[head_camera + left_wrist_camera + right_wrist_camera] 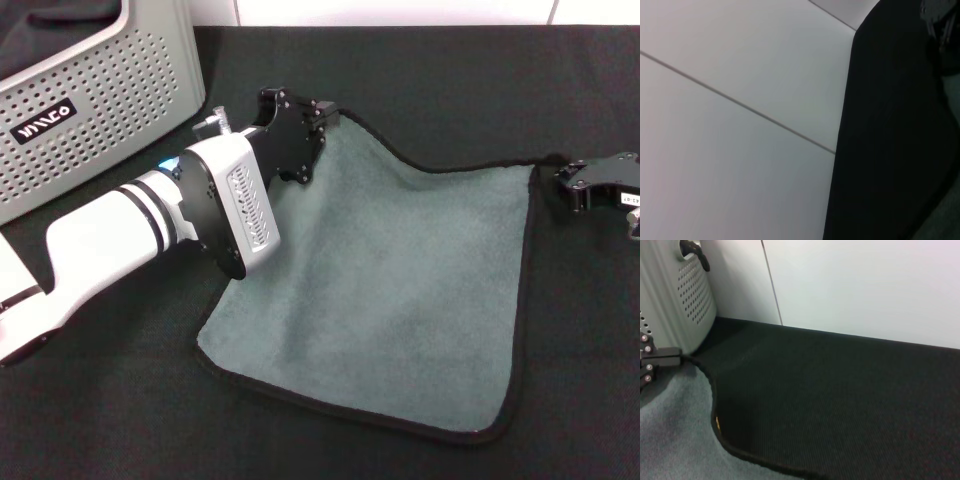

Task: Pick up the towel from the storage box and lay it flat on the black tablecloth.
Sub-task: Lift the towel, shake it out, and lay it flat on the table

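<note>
I will release the towel's corner from my left gripper on the black tablecloth, a little closer to the storage box [309, 115].
The towel's near part [400, 290] lies on the black tablecloth [450, 90], grey-green face up, its far corners held up by my grippers and its black hem visible. My left gripper [300, 140] holds up the towel's far-left corner, next to the storage box [100, 110]. It also shows in the right wrist view [655, 360], at the towel's [675, 440] hem. My right gripper [572, 185] is nearly shut, holding the towel's far-right corner, low over the cloth.
The storage box [690, 295] stands at the far left on the tablecloth [840, 405], with a white wall [865, 285] behind. Bare black cloth surrounds the towel on the near and right sides.
</note>
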Robot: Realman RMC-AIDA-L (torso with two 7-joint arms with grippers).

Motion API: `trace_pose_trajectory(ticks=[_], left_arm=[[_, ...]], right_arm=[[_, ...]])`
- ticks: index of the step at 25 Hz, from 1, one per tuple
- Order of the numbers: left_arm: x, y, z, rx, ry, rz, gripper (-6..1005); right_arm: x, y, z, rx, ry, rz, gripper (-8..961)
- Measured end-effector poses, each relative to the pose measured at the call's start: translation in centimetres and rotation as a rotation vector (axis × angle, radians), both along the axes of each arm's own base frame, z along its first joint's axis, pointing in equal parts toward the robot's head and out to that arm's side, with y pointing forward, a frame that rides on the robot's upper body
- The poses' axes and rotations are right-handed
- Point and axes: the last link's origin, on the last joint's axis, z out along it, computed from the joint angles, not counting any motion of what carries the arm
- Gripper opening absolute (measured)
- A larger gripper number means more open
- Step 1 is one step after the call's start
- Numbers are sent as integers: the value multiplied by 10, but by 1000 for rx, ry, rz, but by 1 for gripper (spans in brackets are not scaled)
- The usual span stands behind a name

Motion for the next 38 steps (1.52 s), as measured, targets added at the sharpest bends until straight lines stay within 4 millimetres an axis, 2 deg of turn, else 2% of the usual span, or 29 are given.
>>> trace_pose_trajectory(ticks=[17, 38], left_arm=[[-10, 11, 2, 34, 60, 81, 19], [-6, 13, 1, 48, 127, 20, 44]], right_arm=[[-4, 3, -8, -25, -17, 7, 44], [0, 6, -8, 0, -33, -18, 48]])
